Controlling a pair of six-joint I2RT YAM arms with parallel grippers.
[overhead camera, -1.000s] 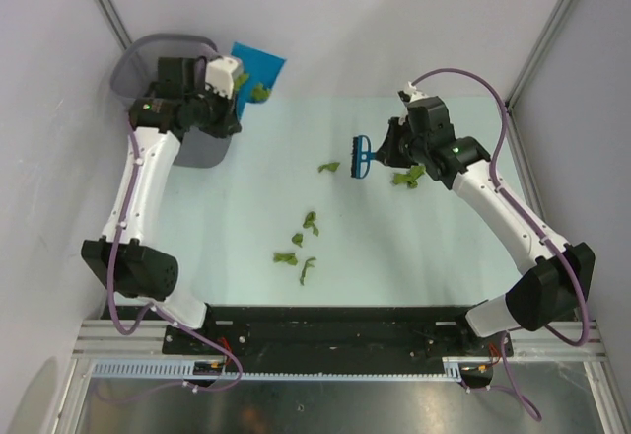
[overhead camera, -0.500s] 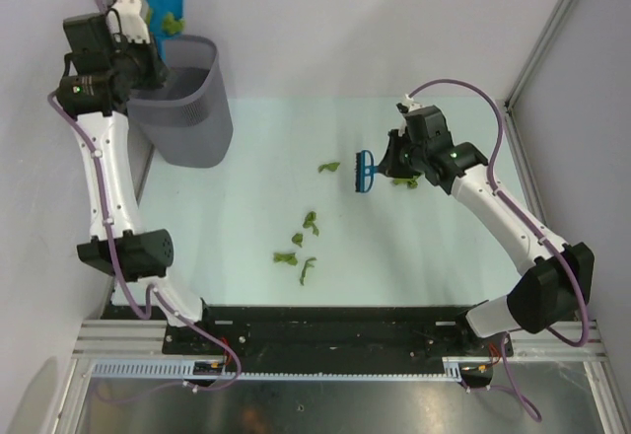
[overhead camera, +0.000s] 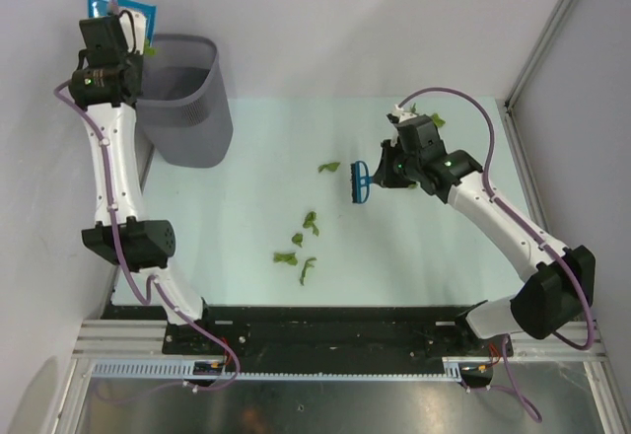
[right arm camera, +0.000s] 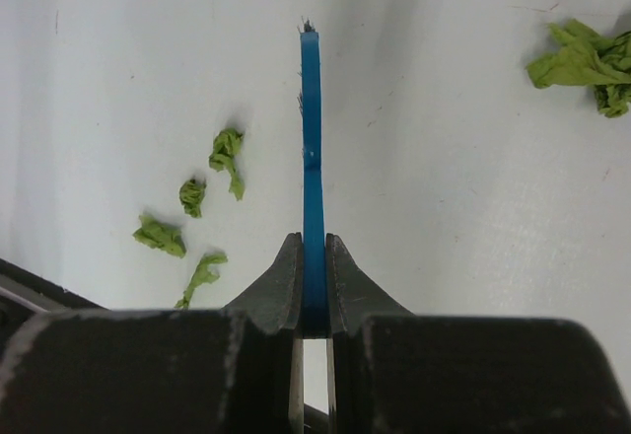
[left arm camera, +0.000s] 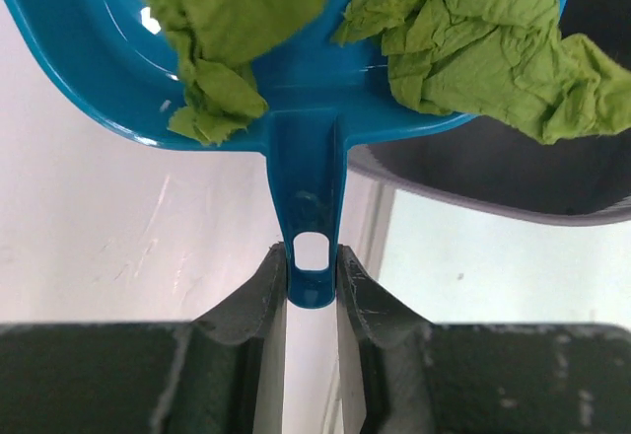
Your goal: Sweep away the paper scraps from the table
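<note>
Next, my left gripper lets go of the blue dustpan on the pale table (overhead camera: 267, 241), beside the front cluster of green scraps.
My left gripper (overhead camera: 118, 28) is shut on the handle of a blue dustpan (overhead camera: 120, 4), held high at the back left beside the grey mesh wastebasket (overhead camera: 189, 99). In the left wrist view my gripper (left arm camera: 313, 253) pinches the dustpan handle (left arm camera: 311, 187), and green paper scraps (left arm camera: 473, 44) lie in the pan above the wastebasket rim (left arm camera: 493, 173). My right gripper (overhead camera: 381, 172) is shut on a blue brush (overhead camera: 359, 182), seen edge-on in the right wrist view (right arm camera: 312, 148). Several green scraps (overhead camera: 310, 223) lie on the pale table (overhead camera: 237, 217); they also show in the right wrist view (right arm camera: 227, 150).
One scrap (overhead camera: 328, 168) lies just left of the brush. More scraps lie under and behind the right arm (overhead camera: 435, 119), one at the right of the right wrist view (right arm camera: 587, 59). Grey walls and metal posts close in the table's sides.
My left arm has moved the dustpan with its scraps higher and toward the back left corner, beside the wastebasket. My right arm with the brush has shifted slightly.
</note>
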